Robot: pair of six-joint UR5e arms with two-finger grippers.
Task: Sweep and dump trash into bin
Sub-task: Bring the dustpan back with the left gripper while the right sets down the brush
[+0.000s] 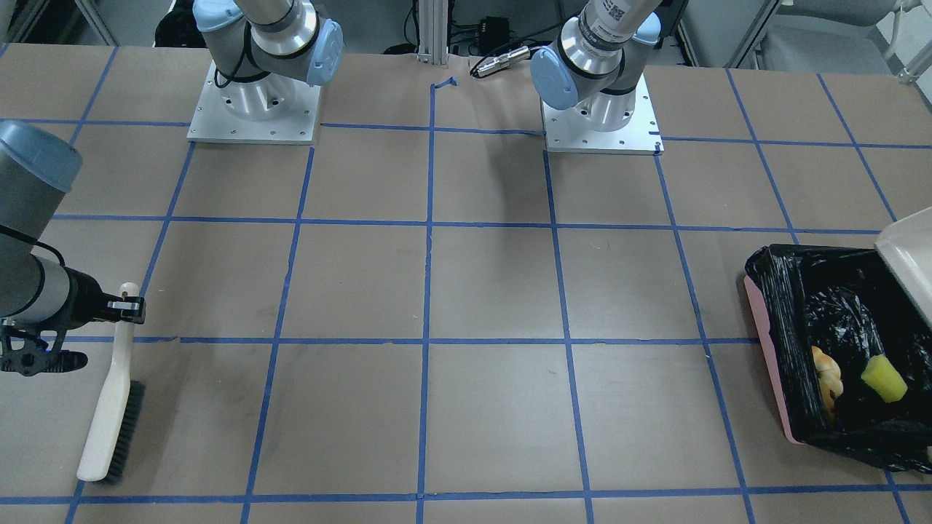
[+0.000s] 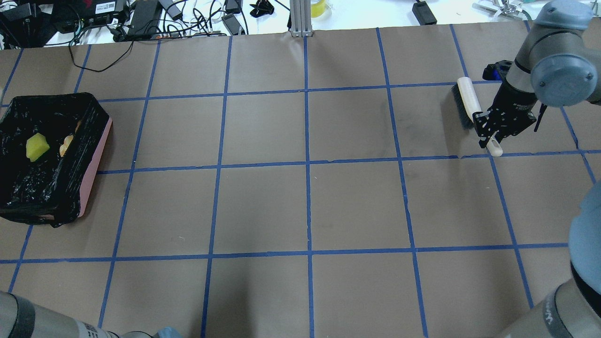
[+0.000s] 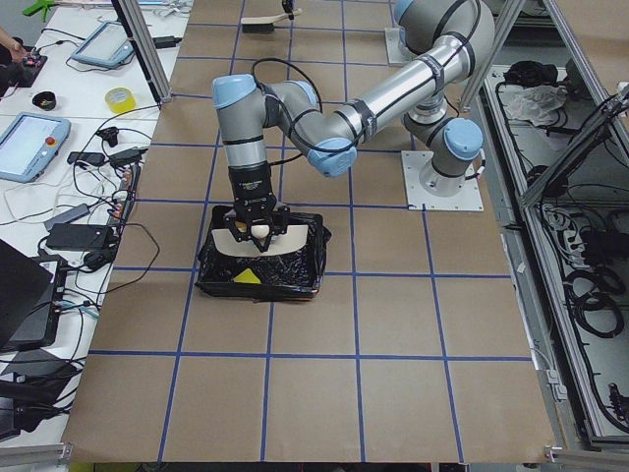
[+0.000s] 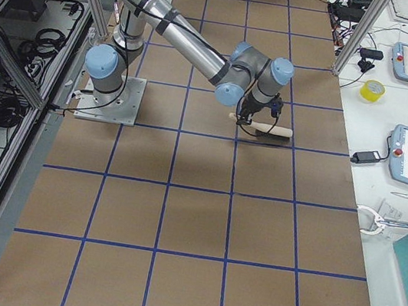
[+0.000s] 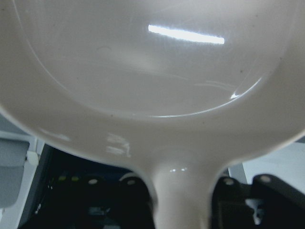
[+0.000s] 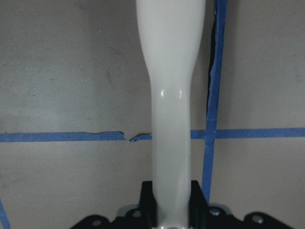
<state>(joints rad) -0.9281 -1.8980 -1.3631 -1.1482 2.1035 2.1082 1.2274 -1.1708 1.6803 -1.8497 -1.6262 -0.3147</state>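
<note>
Next, my left gripper releases the off-white dustpan on the table (image 1: pixel 582 421) between the white brush and bin, closer to the bin.
The bin (image 1: pixel 766 342), pink-sided with a black bag, stands at the table's end on my left; it also shows in the overhead view (image 2: pixel 96 150). Inside lie the yellow-green wedge (image 1: pixel 884 378) (image 2: pixel 37 146) and the yellow-orange lump (image 1: pixel 828 378) (image 2: pixel 65 145). The pale melon-like slice is not visible. My left gripper (image 3: pixel 257 228) is shut on the handle of the off-white dustpan (image 5: pixel 152 71) and holds it tilted over the bin; the dustpan's edge shows in the front view (image 1: pixel 906 255). My right gripper (image 2: pixel 490 129) (image 1: pixel 127 306) is shut on the handle of a white brush (image 2: pixel 465 101) (image 6: pixel 171 95), low at the table, far from the bin.
The two arm bases (image 1: pixel 255 109) (image 1: pixel 601 116) stand at the robot's side of the table. Cables and power bricks (image 2: pixel 141 19) lie past the far edge. Tablets and a tape roll (image 3: pixel 121 99) sit on a side bench.
</note>
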